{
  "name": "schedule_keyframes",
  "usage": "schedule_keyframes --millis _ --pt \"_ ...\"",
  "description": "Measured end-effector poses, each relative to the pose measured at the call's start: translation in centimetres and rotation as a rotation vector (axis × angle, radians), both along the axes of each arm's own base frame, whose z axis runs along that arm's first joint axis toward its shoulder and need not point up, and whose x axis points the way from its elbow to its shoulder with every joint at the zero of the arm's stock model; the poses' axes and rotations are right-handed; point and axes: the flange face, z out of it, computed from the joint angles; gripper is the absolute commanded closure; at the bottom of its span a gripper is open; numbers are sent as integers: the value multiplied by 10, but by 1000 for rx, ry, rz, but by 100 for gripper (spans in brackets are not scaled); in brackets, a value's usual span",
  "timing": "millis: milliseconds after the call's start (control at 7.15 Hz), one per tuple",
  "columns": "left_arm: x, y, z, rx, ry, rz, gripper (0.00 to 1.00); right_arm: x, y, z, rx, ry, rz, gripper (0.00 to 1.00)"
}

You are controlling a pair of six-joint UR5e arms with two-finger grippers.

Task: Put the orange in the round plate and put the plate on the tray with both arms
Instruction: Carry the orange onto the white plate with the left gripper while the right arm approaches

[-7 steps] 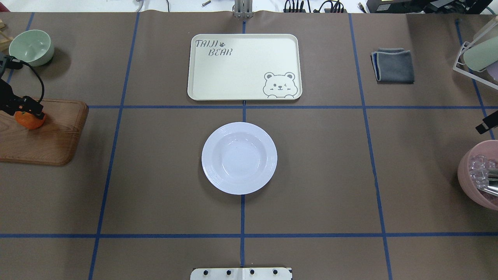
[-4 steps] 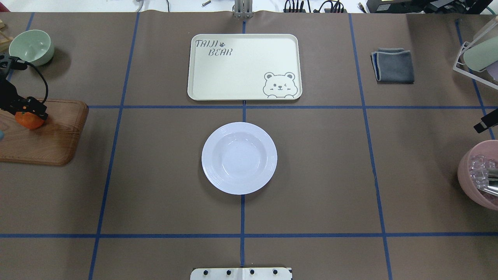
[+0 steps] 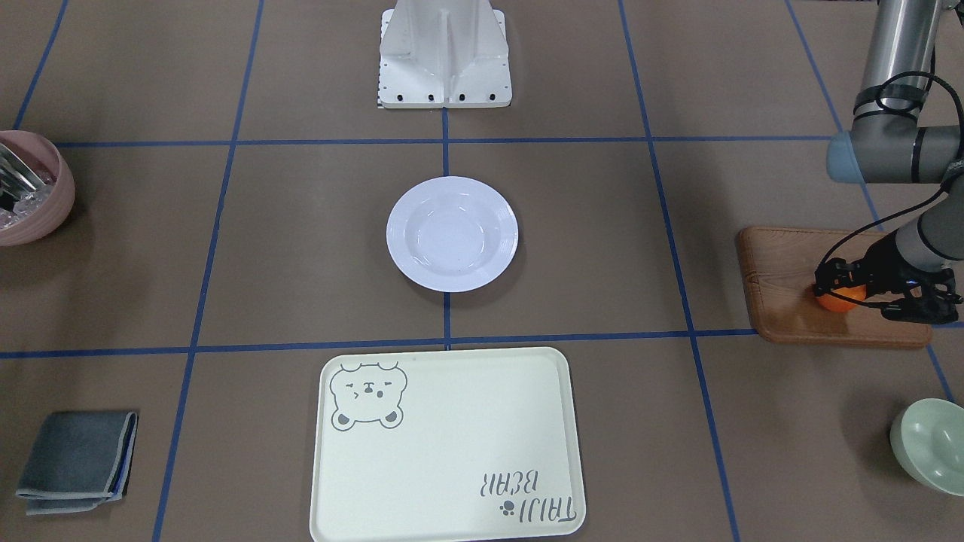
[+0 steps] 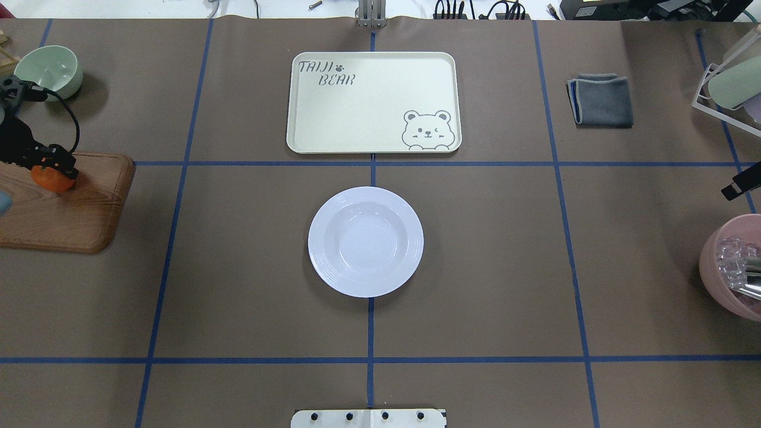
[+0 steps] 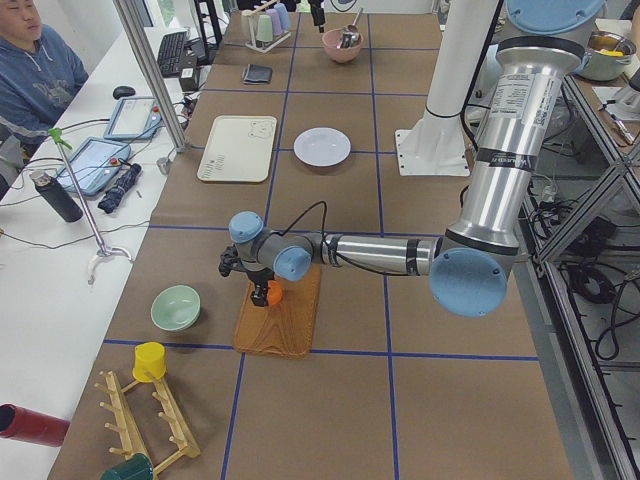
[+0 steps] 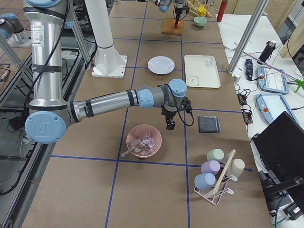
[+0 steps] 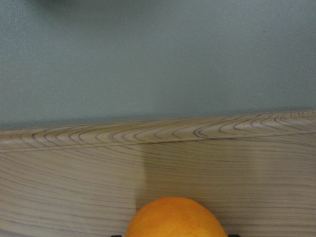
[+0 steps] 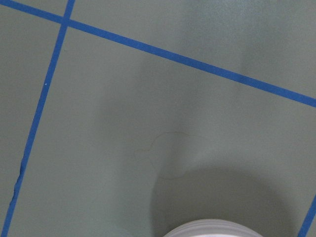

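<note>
Next, my left gripper lets go of the orange in the sunken middle of the white round plate (image 3: 453, 241).
The orange (image 4: 51, 179) hangs just above the wooden board (image 4: 77, 214) at the table's left end, with my left gripper (image 4: 54, 167) shut on it. The front-facing view shows the same orange (image 3: 838, 300) between the black fingers, and the left wrist view shows the orange (image 7: 176, 217) over the board's grain. The empty white round plate (image 4: 365, 241) sits at the table's centre. Beyond it lies the empty cream tray (image 4: 373, 102). Only a black piece of my right gripper (image 4: 740, 185) shows at the right edge, near the pink bowl; whether it is open or shut I cannot tell.
A pale green bowl (image 4: 47, 70) stands behind the board. At the right are a pink bowl (image 4: 722, 261) with clear pieces and metal tongs, a folded grey cloth (image 4: 601, 99) and a cup rack (image 4: 728, 83). A person (image 5: 35, 60) sits beyond the table's far side.
My left gripper has come down a little, closed on the orange and shifted slightly right and toward the far side. The right gripper's visible part has moved slightly away from the pink bowl.
</note>
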Motion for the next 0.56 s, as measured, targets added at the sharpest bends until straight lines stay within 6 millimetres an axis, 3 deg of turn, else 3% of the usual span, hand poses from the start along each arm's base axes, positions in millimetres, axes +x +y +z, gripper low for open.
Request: schedule_keyframes --millis 140,280,559 --pt "12 -11 -38 -39 49 -56 100 0 -1 -3 -1 3 8 0" --pt "36 -18 -82 -88 99 -103 100 -2 -3 -9 -15 1 29 0" --pt "120 -12 -178 -217 173 -173 100 -20 -5 -32 -24 -13 49 0"
